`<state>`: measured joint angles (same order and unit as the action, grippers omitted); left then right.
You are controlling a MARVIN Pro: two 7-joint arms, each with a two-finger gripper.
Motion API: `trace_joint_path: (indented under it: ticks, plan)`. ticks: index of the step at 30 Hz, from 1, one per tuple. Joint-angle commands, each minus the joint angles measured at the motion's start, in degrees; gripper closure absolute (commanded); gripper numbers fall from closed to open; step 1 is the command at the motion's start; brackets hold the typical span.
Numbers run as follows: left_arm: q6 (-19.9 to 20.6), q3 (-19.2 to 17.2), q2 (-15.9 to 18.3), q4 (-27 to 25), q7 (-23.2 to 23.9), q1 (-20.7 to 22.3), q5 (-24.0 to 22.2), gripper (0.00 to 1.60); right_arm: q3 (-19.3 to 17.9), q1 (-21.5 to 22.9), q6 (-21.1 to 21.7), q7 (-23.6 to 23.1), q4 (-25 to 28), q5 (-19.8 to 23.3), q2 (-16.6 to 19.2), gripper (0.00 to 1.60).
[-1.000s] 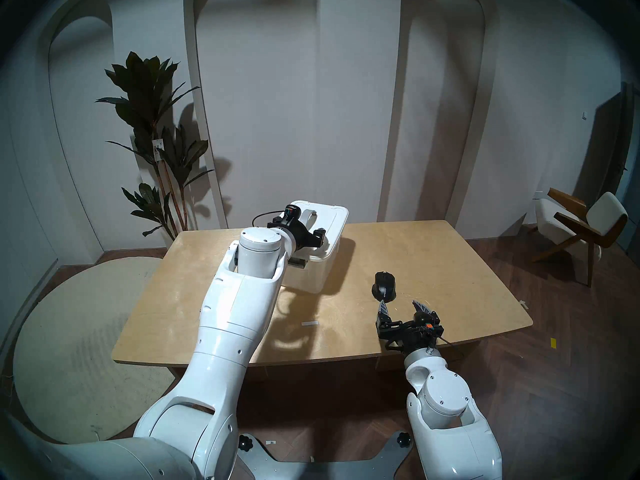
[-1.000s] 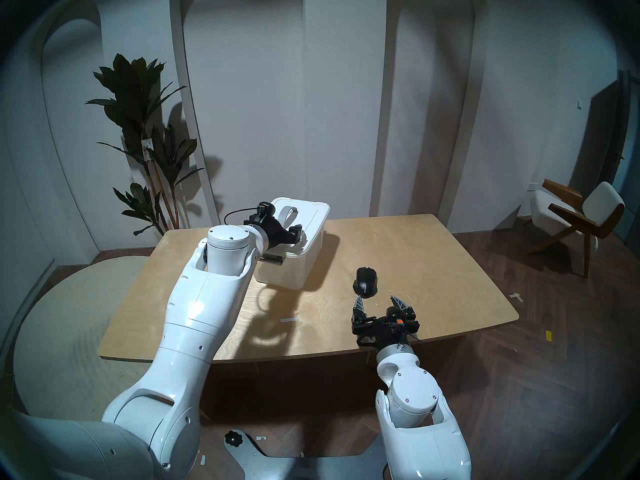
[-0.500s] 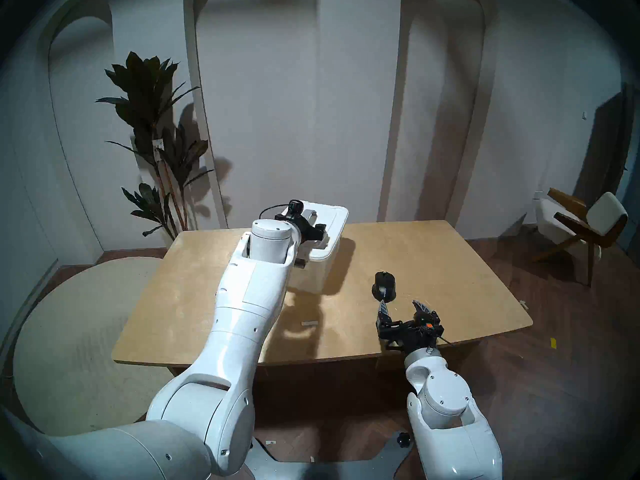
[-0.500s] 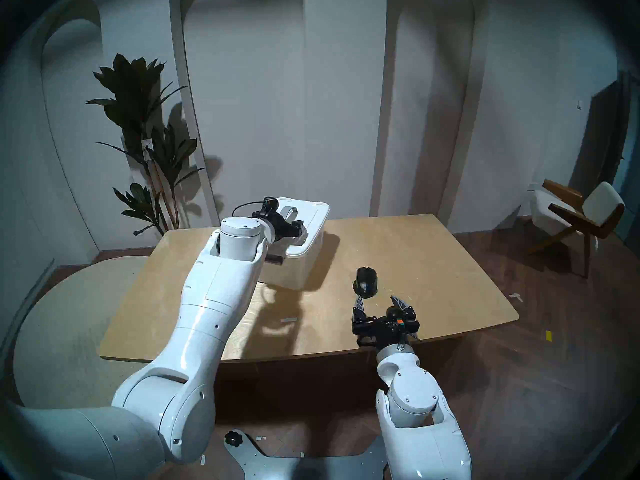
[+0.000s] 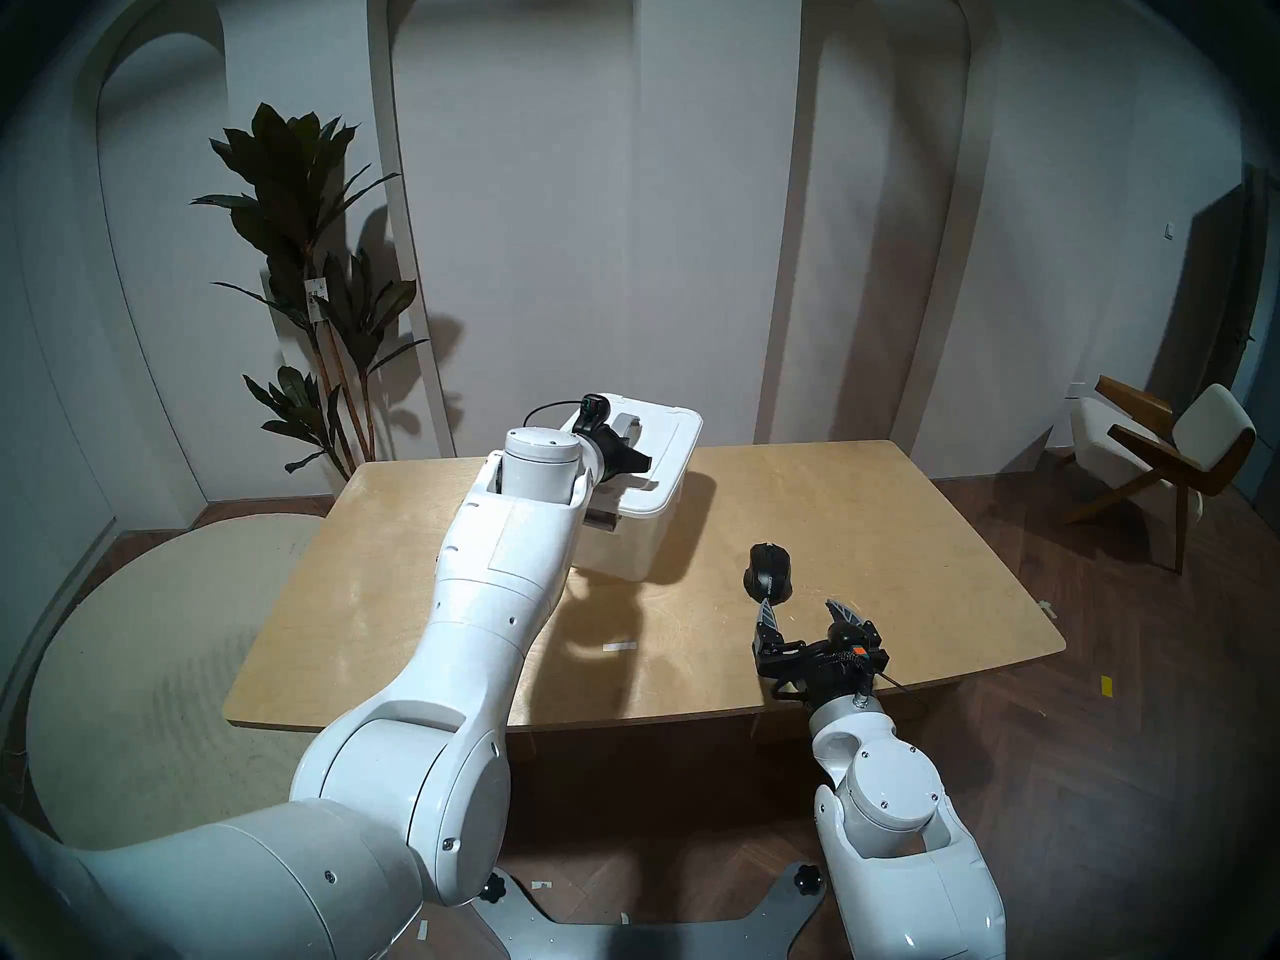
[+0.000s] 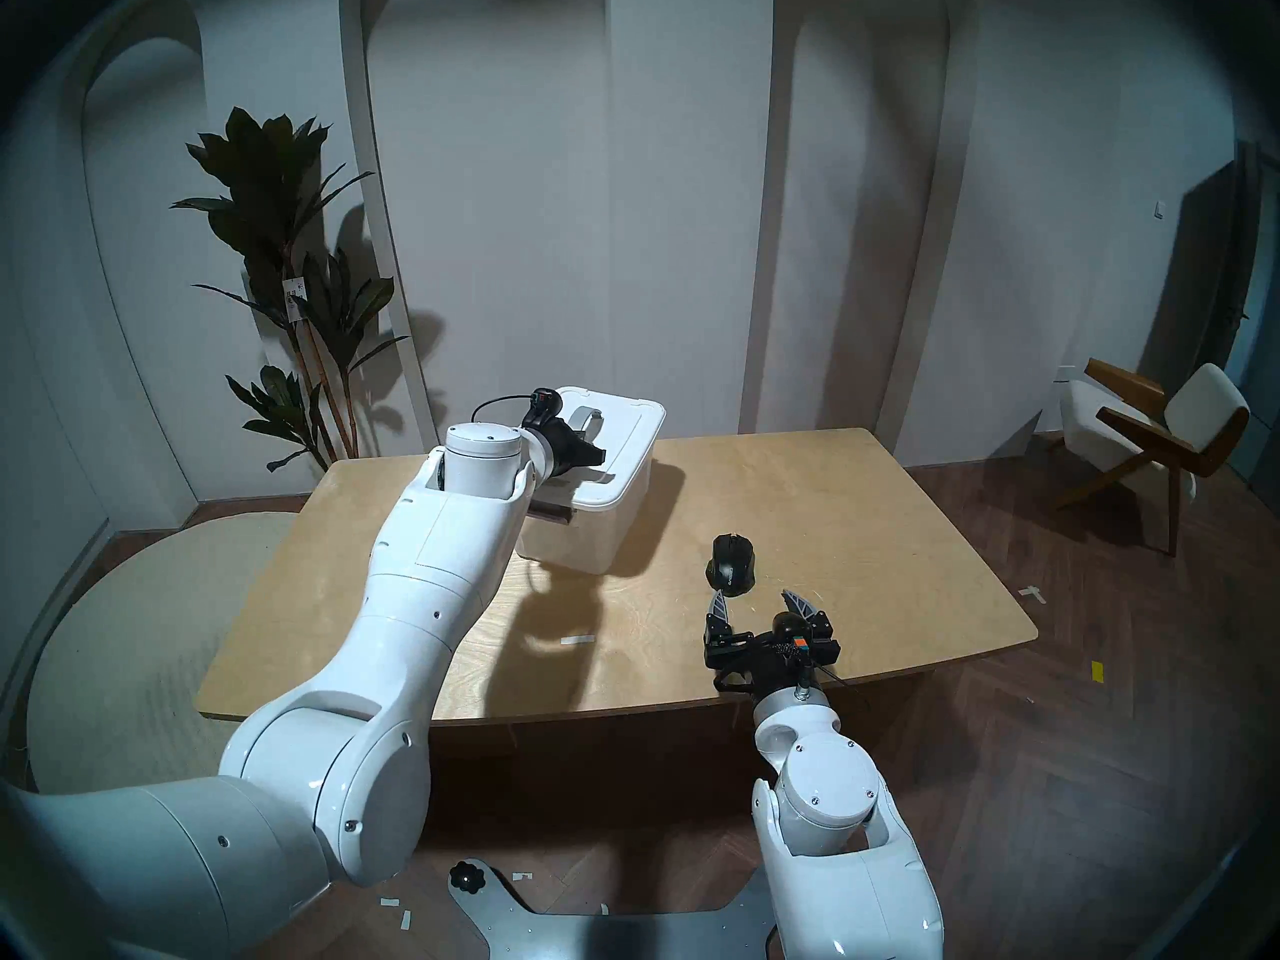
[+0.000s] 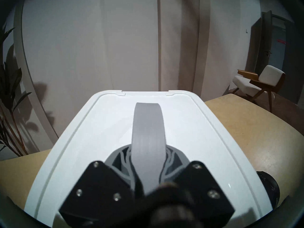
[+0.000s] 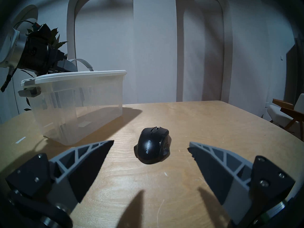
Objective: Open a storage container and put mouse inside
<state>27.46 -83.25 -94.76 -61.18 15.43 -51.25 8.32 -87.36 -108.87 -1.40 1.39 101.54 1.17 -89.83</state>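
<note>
Next, I let go of the white lid with my left gripper on the bare wood (image 5: 445, 545) next to the bin, on the plant's side.
The storage container (image 5: 623, 550) stands at the table's far left-centre, a clear bin with a white lid (image 5: 668, 446) and a grey arched handle (image 7: 148, 124). My left gripper (image 5: 634, 461) is above the lid and shut on the handle, as the left wrist view (image 7: 148, 150) shows. The lid still lies over the bin (image 8: 79, 104). The black mouse (image 5: 767, 572) lies on the table right of the bin. My right gripper (image 5: 807, 612) is open and empty just behind the mouse (image 8: 152, 146), whose rear end lies level with the fingertips (image 8: 105, 145).
The grey latch (image 8: 28, 92) at the bin's near end hangs loose. A white tape strip (image 5: 618, 647) lies on the wooden table (image 5: 866, 522). A plant (image 5: 312, 280) stands at the back left, a chair (image 5: 1163, 453) at the right.
My left gripper has rolled at the wrist and closed on the lid's handle, and the left arm's elbow has dropped. The lid has shifted slightly right. The right arm and mouse have not moved.
</note>
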Motion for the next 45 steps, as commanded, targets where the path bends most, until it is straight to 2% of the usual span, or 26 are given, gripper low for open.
trace_joint_path:
  ticks: [1,9,12,17,22,25,31,35,36,37,38,39,40,41,44,45]
  plan:
    - [-1.44,1.57,0.45,-6.96,1.27,2.42,0.85,1.6,-0.15,0.18,-0.33,0.09,1.38,-0.08,0.07,0.0]
    - [-1.88,1.13,3.23,-12.94,-0.39,2.41,3.25,1.6,-0.15,0.23,-0.33,0.08,1.29,-0.13,0.06,0.0]
    - [-3.66,1.44,5.04,-14.03,-2.65,2.62,5.68,1.6,-0.15,0.27,-0.33,0.08,1.22,-0.14,0.05,0.0]
    - [-5.42,1.19,7.35,-18.23,-5.3,0.83,8.42,1.6,-0.14,0.3,-0.33,0.08,1.15,-0.16,0.05,0.0]
    - [-5.71,0.6,11.74,-21.92,-8.15,-3.28,12.75,1.6,-0.14,0.31,-0.34,0.08,1.14,-0.19,0.04,0.0]
    - [-4.31,-1.6,13.9,-24.67,-8.95,-7.21,13.64,1.6,-0.15,0.31,-0.34,0.08,1.14,-0.21,0.04,0.0]
    - [-2.32,-6.96,17.2,-28.68,-9.74,-12.33,13.92,1.6,-0.15,0.27,-0.35,0.08,1.22,-0.23,0.03,0.0]
    - [-1.22,-10.43,18.0,-30.55,-5.99,-15.67,10.97,1.6,-0.17,0.13,-0.34,0.1,1.45,-0.24,0.03,0.0]
    - [-3.02,-10.17,19.16,-30.47,-3.89,-16.84,10.42,1.6,-0.17,0.1,-0.33,0.1,1.5,-0.24,0.02,0.0]
    - [-4.01,-10.34,19.54,-29.81,-3.06,-17.37,10.03,1.49,-0.17,0.07,-0.32,0.1,1.55,-0.24,0.02,0.0]
    - [-4.02,-11.35,19.38,-28.45,-1.85,-17.61,8.68,1.31,-0.17,0.02,-0.3,0.11,1.63,-0.24,0.02,0.0]
    - [-5.08,-11.36,19.72,-26.44,-1.41,-17.15,8.48,1.27,-0.18,0.0,-0.28,0.11,1.66,-0.24,0.02,0.0]
    - [-5.53,-11.49,19.96,-23.87,-0.63,-16.28,7.61,1.48,-0.18,0.01,-0.29,0.11,1.65,-0.24,0.02,0.0]
    - [-5.6,-11.95,19.75,-21.06,-0.05,-15.21,7.33,1.6,-0.18,0.01,-0.29,0.11,1.65,-0.24,0.02,0.0]
    - [-5.47,-12.02,19.8,-19.51,0.08,-15.7,7.57,1.6,-0.18,0.0,-0.28,0.11,1.66,-0.25,0.01,0.0]
    - [-5.09,-12.21,19.37,-17.16,-0.55,-14.79,7.67,1.6,-0.18,0.0,-0.27,0.1,1.66,-0.25,0.01,0.0]
